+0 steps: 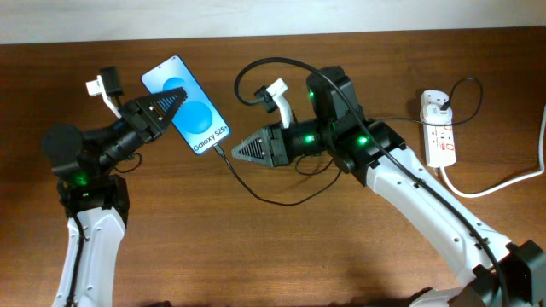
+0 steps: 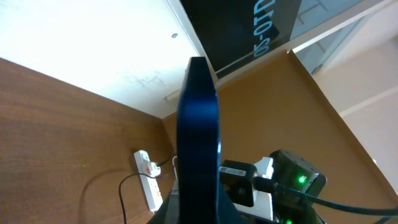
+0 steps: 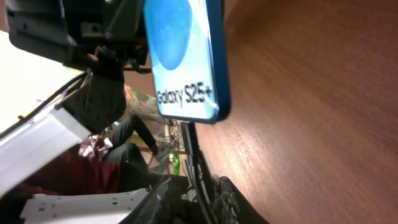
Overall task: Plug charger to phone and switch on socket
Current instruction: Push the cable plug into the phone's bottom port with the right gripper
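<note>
The phone is still held tilted above the table. I will let go of the phone with my left gripper on the wooden table (image 1: 241, 177), just below the end of my right gripper.
The phone (image 1: 201, 121), blue screen with "Galaxy S25+" text, is held tilted above the table at the left by my left gripper (image 1: 173, 102), which is shut on its upper half. The left wrist view shows the phone edge-on (image 2: 199, 124) between the jaws (image 2: 200, 211). The charger's black cable (image 1: 256, 196) runs from the phone's lower end; its connector (image 3: 187, 129) sits at the phone's bottom edge (image 3: 186, 93). My right gripper (image 1: 239, 152) is just right of that end, partly open. The white adapter (image 1: 436, 102) sits in the socket strip (image 1: 441, 136) at the far right.
The socket strip's thick white cord (image 1: 503, 181) curves off the right edge. The black cable (image 1: 256, 68) loops behind the right arm. The right arm (image 1: 409, 183) stretches diagonally across the right half of the wooden table (image 1: 256, 256). The strip also shows in the left wrist view (image 2: 149, 180).
</note>
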`<state>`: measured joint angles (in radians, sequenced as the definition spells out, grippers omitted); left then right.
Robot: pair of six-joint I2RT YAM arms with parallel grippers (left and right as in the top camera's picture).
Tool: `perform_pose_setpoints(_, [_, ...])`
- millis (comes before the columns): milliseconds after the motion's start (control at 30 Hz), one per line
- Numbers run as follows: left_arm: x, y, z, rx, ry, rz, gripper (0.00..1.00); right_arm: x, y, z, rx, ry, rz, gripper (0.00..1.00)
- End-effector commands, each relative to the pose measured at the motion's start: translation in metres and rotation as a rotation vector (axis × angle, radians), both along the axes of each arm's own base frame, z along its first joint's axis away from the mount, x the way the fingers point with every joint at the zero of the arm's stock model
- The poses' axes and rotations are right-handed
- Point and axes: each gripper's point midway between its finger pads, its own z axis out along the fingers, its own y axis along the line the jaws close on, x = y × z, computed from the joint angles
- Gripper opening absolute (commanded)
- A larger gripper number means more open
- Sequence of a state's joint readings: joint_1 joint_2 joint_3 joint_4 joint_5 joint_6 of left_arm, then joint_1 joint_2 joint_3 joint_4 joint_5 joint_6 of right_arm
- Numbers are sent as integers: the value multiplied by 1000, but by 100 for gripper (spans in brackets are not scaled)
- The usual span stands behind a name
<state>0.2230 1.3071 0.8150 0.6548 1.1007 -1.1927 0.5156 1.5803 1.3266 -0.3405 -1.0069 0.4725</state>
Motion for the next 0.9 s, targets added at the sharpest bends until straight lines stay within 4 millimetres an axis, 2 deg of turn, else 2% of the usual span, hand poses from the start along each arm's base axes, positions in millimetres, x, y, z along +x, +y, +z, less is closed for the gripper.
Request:
perform_pose_setpoints(0, [-3, -1, 6, -5, -9, -7, 0, -4, -1, 9, 24, -48, 45, 29])
perform_pose_setpoints(133, [-3, 0, 6, -24, 15, -9, 0, -16, 12, 8, 24, -101, 89, 31])
perform_pose_setpoints(167, [-3, -1, 6, -26, 19, -12, 0, -17, 18, 8, 17, -123, 83, 31])
perform_pose_setpoints(267, [-6, -9, 5, -25, 19, -38, 0, -15, 19, 9, 20, -134, 80, 31])
perform_pose_setpoints(333, [-7, -16, 5, -25, 19, -58, 0, -12, 21, 4, 19, -130, 79, 24])
perform_pose_setpoints(400, [-8, -17, 5, -24, 19, -60, 0, -10, 23, 0, 14, -122, 79, 23])
perform_pose_setpoints(433, [-8, -17, 5, -24, 19, -60, 0, -10, 23, -1, 14, -121, 79, 17])
perform_pose_setpoints(500, [-8, -17, 5, -24, 19, -61, 0, -9, 23, 1, 18, -129, 79, 15])
perform_pose_setpoints(600, [-8, -17, 5, -24, 20, -63, 0, -9, 23, 1, 18, -129, 79, 4])
perform_pose_setpoints(667, [-12, -20, 4, -18, 21, -95, 0, -8, 24, 3, 26, -142, 78, 4])
perform_pose_setpoints(767, [-30, -36, 1, 3, 27, -218, 0, -3, 27, 13, 60, -176, 68, 4])
perform_pose_setpoints(867, [-46, -65, 0, 16, 21, -338, 0, 0, 28, 18, 75, -178, 59, 4])
